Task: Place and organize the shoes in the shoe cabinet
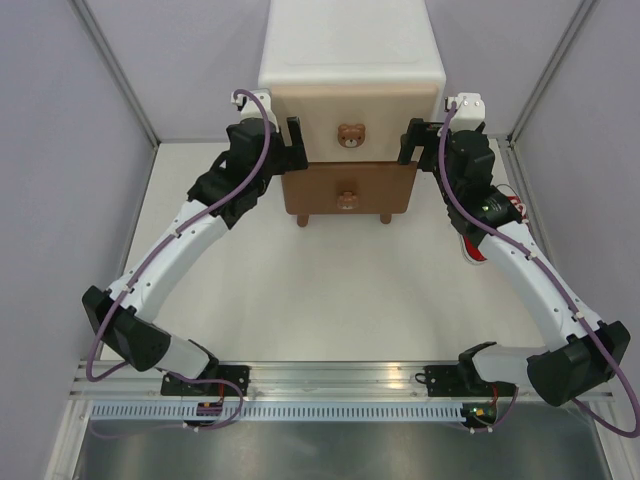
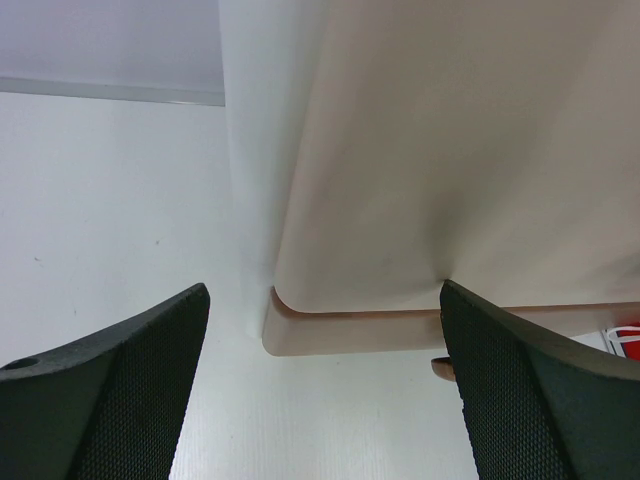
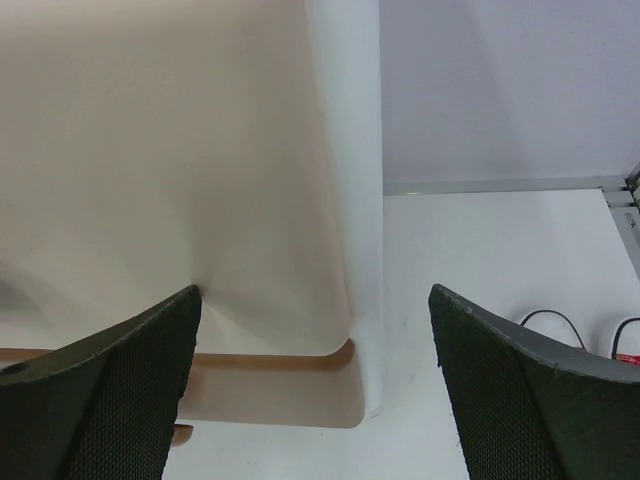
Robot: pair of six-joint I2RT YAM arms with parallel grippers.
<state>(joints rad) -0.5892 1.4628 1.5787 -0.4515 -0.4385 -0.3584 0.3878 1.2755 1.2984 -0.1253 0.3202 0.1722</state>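
Next, my right gripper should go to the brown lower drawer front's bear knob (image 1: 347,201) and close there, because the drawer opens by it.
The white shoe cabinet (image 1: 350,45) stands at the back centre, with a beige upper drawer front (image 1: 351,125) and a brown lower drawer front (image 1: 347,190), each with a bear knob. My left gripper (image 1: 293,143) is open at the upper front's left edge (image 2: 400,180), its right finger (image 2: 540,390) touching the front. My right gripper (image 1: 411,141) is open at the front's right edge (image 3: 180,170), its left finger (image 3: 100,400) touching it. A red shoe (image 1: 472,246) lies partly hidden under my right arm. The orange shoes are out of view.
The cabinet's short brown legs (image 1: 303,218) rest on the white table. Grey walls close in the left, right and back sides. A slotted metal rail (image 1: 330,385) runs along the near edge between the arm bases.
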